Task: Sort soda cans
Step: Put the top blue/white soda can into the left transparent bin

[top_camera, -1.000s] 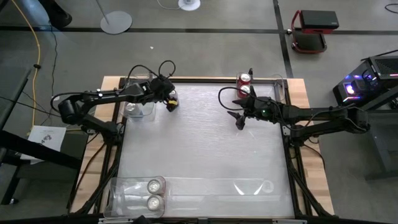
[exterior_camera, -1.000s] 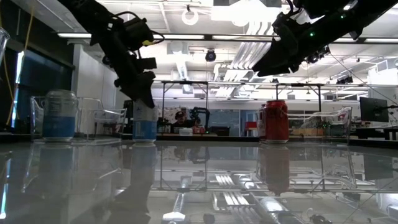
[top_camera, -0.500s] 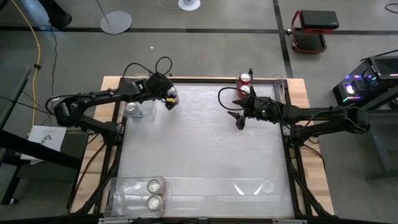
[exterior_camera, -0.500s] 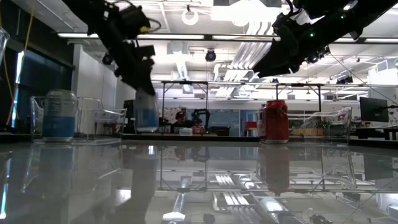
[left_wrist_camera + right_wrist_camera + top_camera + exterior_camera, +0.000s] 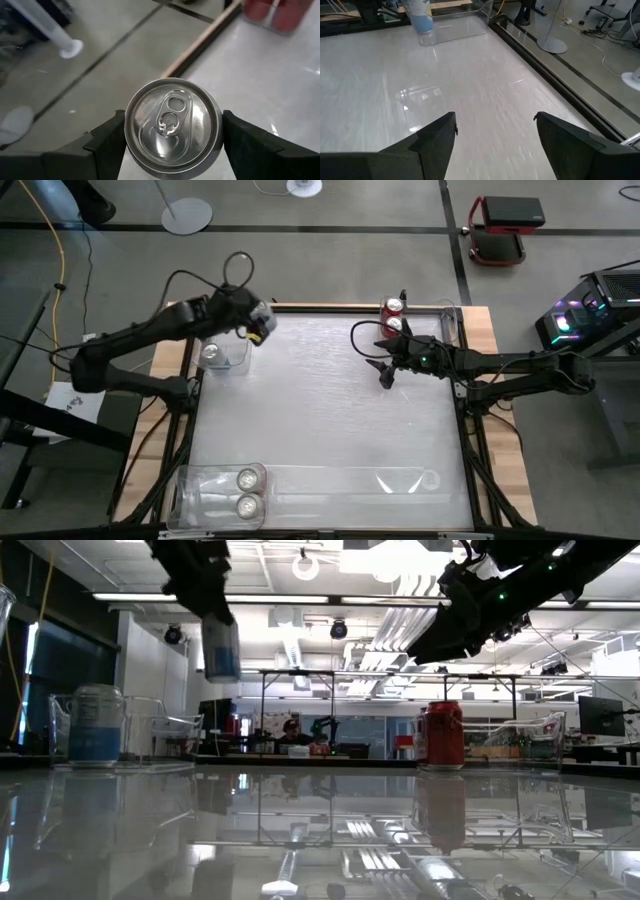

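Observation:
The silver-blue soda can will go from my left gripper down in the clear bin (image 5: 232,351) beside the other silver-blue can.
My left gripper (image 5: 251,323) is shut on a silver-blue soda can (image 5: 221,648), carried high over the far left part of the table beside a clear bin (image 5: 232,360). That bin holds one more silver-blue can (image 5: 211,352), standing upright. My right gripper (image 5: 385,372) hangs open above the table's far right part and touches nothing. Two red cans (image 5: 393,316) stand upright behind it at the far edge. Another two silver cans (image 5: 246,491) stand in a clear bin (image 5: 200,492) at the near left corner. My left gripper pinches the silver-blue can between its two fingers (image 5: 107,145) on opposite sides of the body, just below the top rim (image 5: 131,131). The fingers come from above, pointing down. The can hangs upright below them, lifted clear of the table.
A clear bin (image 5: 447,320) at the far right corner holds the red cans, and a long clear bin (image 5: 400,480) lies along the near edge. The table's middle (image 5: 320,410) is bare glossy surface. Cables loop above the left wrist.
My left gripper has lifted the silver-blue can off the table, raised it well clear, and carried it toward the far left corner, next to the clear bin. The can has stayed upright in the shut fingers. The right arm has kept still.

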Available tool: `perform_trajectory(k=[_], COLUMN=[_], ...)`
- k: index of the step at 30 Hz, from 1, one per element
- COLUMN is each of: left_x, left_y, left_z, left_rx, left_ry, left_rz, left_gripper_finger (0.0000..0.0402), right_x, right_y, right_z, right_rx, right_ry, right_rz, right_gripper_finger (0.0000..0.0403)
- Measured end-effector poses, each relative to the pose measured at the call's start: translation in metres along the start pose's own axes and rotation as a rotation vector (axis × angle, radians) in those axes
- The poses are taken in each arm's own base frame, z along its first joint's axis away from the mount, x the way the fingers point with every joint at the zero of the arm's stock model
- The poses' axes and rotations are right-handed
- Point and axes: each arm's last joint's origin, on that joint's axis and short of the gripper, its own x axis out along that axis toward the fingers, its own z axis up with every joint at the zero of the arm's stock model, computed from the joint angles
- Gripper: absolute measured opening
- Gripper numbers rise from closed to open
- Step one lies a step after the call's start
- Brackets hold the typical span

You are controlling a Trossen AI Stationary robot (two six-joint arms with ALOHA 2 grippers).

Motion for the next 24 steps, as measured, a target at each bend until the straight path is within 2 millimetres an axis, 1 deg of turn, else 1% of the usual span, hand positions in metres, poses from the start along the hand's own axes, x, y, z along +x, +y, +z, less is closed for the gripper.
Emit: perform_trajectory(k=[2, 5, 9, 13, 15, 19, 24], left_x=[-0.014, -0.028, -0.041, -0.042, -0.042, -0.036, -0.029], left_y=[0.005, 0.010, 0.016, 0.014, 0.012, 0.003, -0.007], left_z=[0.003, 0.002, -0.009, -0.029, -0.040, -0.062, -0.082], left_rx=[-0.009, -0.038, -0.095, -0.150, -0.187, -0.225, -0.261], left_ry=[0.007, 0.044, 0.097, 0.193, 0.213, 0.244, 0.276], left_rz=[0.035, 0.072, 0.126, 0.164, 0.170, 0.164, 0.163], left_gripper_finger=[0.0271, 0.0271, 0.0272, 0.0272, 0.0272, 0.0272, 0.0272], right_x=[0.000, 0.000, 0.000, 0.000, 0.000, 0.000, 0.000], right_y=[0.000, 0.000, 0.000, 0.000, 0.000, 0.000, 0.000], right_z=[0.000, 0.000, 0.000, 0.000, 0.000, 0.000, 0.000], right_rx=[-0.001, -0.001, -0.002, -0.002, -0.004, -0.014, -0.021], right_ry=[0.000, 0.000, 0.000, 0.001, 0.002, 0.004, 0.004], right_rz=[0.000, 0.000, 0.000, 0.000, 0.000, 0.000, 0.000], right_gripper_finger=[0.0271, 0.0271, 0.0271, 0.0271, 0.0271, 0.0271, 0.0271])
